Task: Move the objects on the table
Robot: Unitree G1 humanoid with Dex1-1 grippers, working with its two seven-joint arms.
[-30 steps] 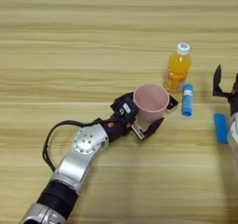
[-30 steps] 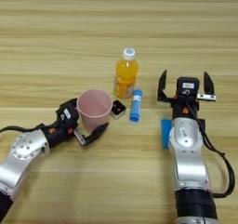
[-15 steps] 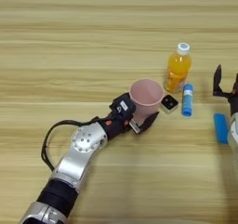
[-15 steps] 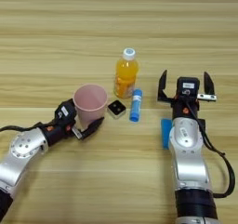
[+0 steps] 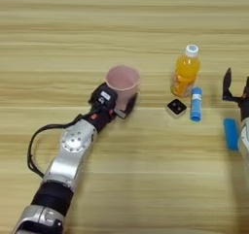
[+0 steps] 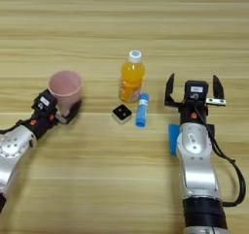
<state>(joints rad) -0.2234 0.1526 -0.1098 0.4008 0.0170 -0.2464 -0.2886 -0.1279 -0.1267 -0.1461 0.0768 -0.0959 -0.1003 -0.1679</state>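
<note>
My left gripper needs to let go of the pink cup on the bare wooden table [image 5: 59, 99] just past the looping black cable.
The pink cup [image 5: 123, 81] stands upright left of the other objects, and my left gripper [image 5: 118, 103] is shut on its lower part from the near-left side. The orange-juice bottle [image 6: 132, 77] stands upright at the centre. In front of it lie the small black-topped cube [image 6: 122, 113] and the blue white-banded tube [image 6: 142, 110]. The flat blue bar [image 6: 173, 138] lies just left of my right forearm. My right gripper [image 6: 193, 80] is open, fingers spread wide and pointing away from me, right of the tube, with nothing between them.
The wooden table [image 6: 121, 29] stretches wide beyond and left of the objects. My left arm's cable [image 5: 35, 145] loops out beside the forearm. My right forearm [image 6: 197, 165] rises from the near edge.
My left gripper has slid the pink cup to the left, away from the bottle, uncovering the cube. The right arm has not moved.
</note>
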